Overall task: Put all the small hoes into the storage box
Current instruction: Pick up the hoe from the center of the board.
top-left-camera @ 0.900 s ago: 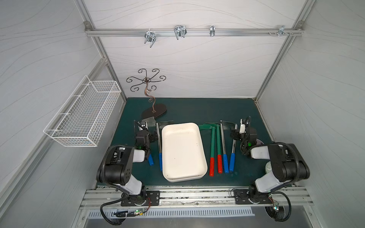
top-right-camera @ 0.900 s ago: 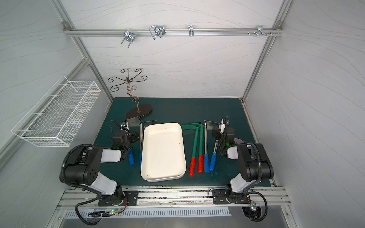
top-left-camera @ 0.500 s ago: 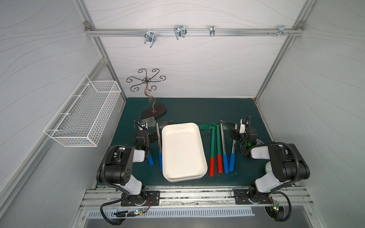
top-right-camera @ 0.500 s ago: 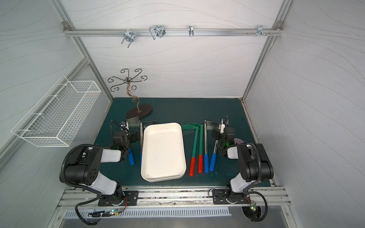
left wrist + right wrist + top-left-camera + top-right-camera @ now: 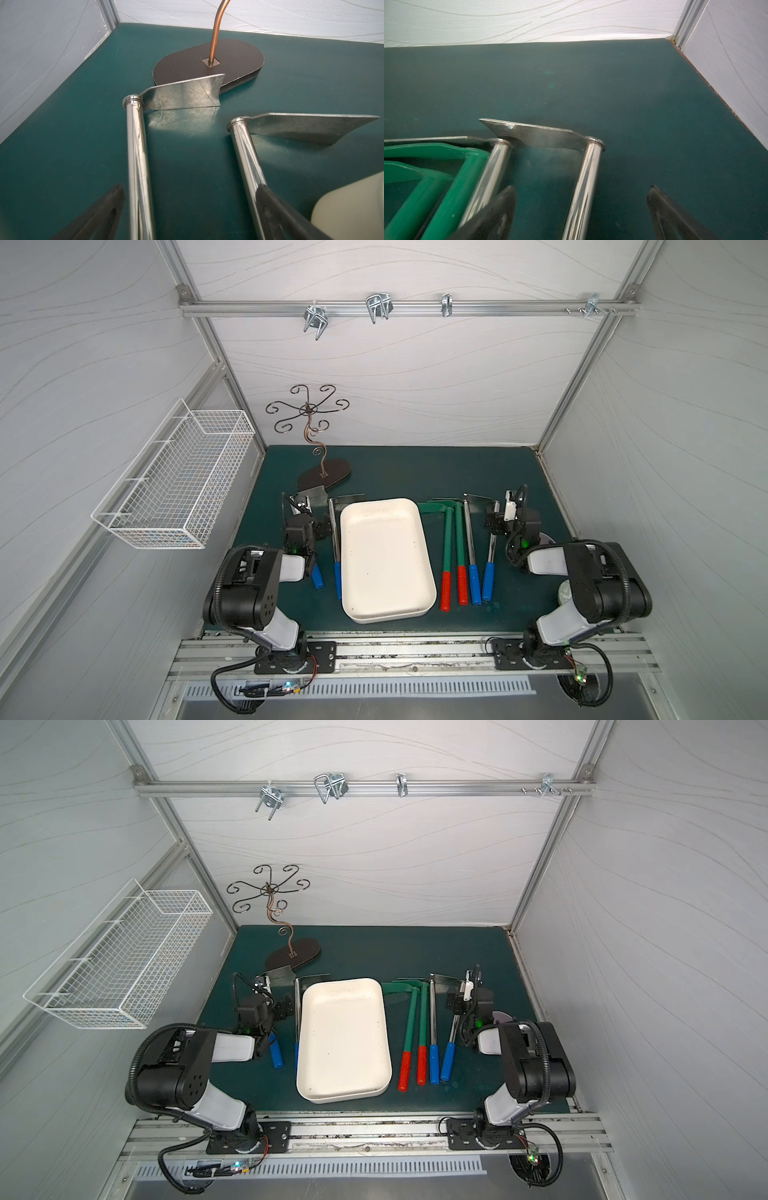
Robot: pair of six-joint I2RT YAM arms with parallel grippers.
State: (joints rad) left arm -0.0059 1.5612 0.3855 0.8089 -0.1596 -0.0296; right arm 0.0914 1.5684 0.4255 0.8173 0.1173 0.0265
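My right gripper is to head next for the green hoe nearest the cream storage box, where it will close on its handle (image 5: 448, 531) between blade and red grip.
Several small hoes lie on the green mat on both sides of the cream storage box (image 5: 384, 560) (image 5: 343, 1040), which holds nothing. My left gripper (image 5: 304, 523) (image 5: 190, 188) stands open low over the mat. One chrome hoe shaft (image 5: 137, 166) with a blue grip (image 5: 318, 576) lies between its fingers, and a second shaft (image 5: 245, 153) runs by the other finger. My right gripper (image 5: 505, 517) (image 5: 581, 192) is open too, straddling the outermost blue-handled hoe (image 5: 488, 580) (image 5: 586, 172) without touching it.
Two green hoes with red grips (image 5: 451, 572) and another chrome hoe (image 5: 471, 556) lie between the box and my right gripper. A wire stand on a dark oval base (image 5: 324, 475) (image 5: 207, 62) is just beyond the left hoe's blade. A white mesh basket (image 5: 174, 485) hangs on the left wall.
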